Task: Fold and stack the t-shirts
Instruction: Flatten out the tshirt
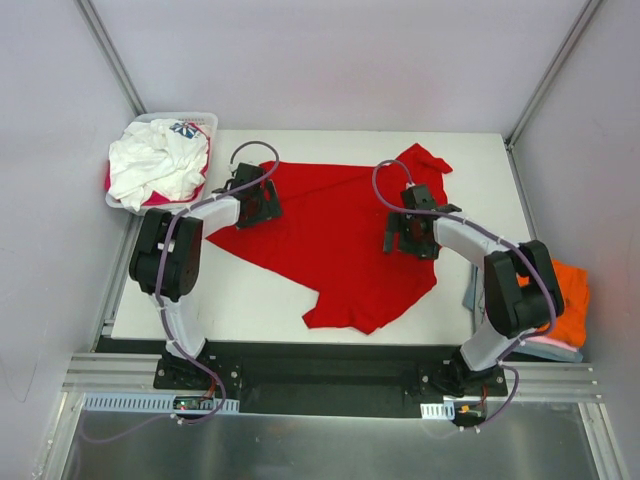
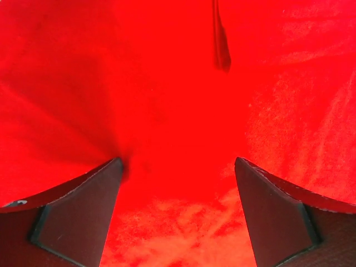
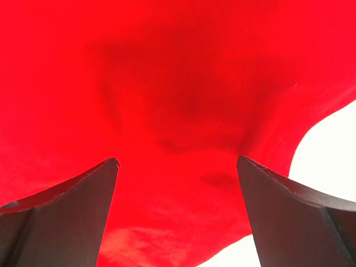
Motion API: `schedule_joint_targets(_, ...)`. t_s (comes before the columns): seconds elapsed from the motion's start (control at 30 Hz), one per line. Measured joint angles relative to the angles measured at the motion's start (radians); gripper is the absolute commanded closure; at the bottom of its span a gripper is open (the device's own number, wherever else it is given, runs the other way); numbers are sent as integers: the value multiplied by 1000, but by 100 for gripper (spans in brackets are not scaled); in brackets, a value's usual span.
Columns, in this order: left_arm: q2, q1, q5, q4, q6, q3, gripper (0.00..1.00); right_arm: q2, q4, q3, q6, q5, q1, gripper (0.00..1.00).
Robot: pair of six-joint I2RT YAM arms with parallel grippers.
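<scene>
My left gripper should grip the near corner of the hem (image 1: 214,238) of the red t-shirt, at the end of the hem toward the white basket.
A plain bright red t-shirt (image 1: 335,240) lies spread out and rumpled across the middle of the white table. My left gripper (image 1: 256,203) is open and sits low over the shirt's left edge; red cloth (image 2: 178,111) fills its wrist view between the spread fingers (image 2: 83,217). My right gripper (image 1: 408,232) is open over the shirt's right side, near the sleeve; its wrist view shows red cloth (image 3: 178,94) and the shirt's edge against the white table (image 3: 334,144) at lower right. Neither gripper holds anything.
A white slotted basket (image 1: 205,125) at the table's back left holds a white printed shirt (image 1: 155,165) over a magenta one. An orange shirt (image 1: 570,285) lies on a pile with pink and blue-grey cloth off the table's right edge, by my right arm.
</scene>
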Motion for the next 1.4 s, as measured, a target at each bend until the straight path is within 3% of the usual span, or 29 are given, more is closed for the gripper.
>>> schedule_joint_targets(0.07,-14,-4,-7,32,-8,-30,22,36,4,-13,19,-4,-11,7)
schedule_joint_targets(0.3,-50,-5,-26,123,-39,-110,21,140,27,63,61,-39,-132,7)
schedule_joint_targets(0.67,-26,-18,-14,119,-47,-68,19,568,-102,760,-19,-42,-266,7)
schedule_joint_targets(0.8,5,-20,5,87,-45,-8,18,571,-108,838,-57,-44,-282,6)
schedule_joint_targets(0.93,-31,-20,-1,70,-45,-40,17,422,-109,706,-82,-9,-267,5)
schedule_joint_targets(1.2,-330,-40,-127,58,-111,-397,14,-163,-83,143,-14,34,-90,5)
schedule_joint_targets(1.4,-545,-51,-213,77,-150,-599,12,-236,-76,-68,41,50,65,5)
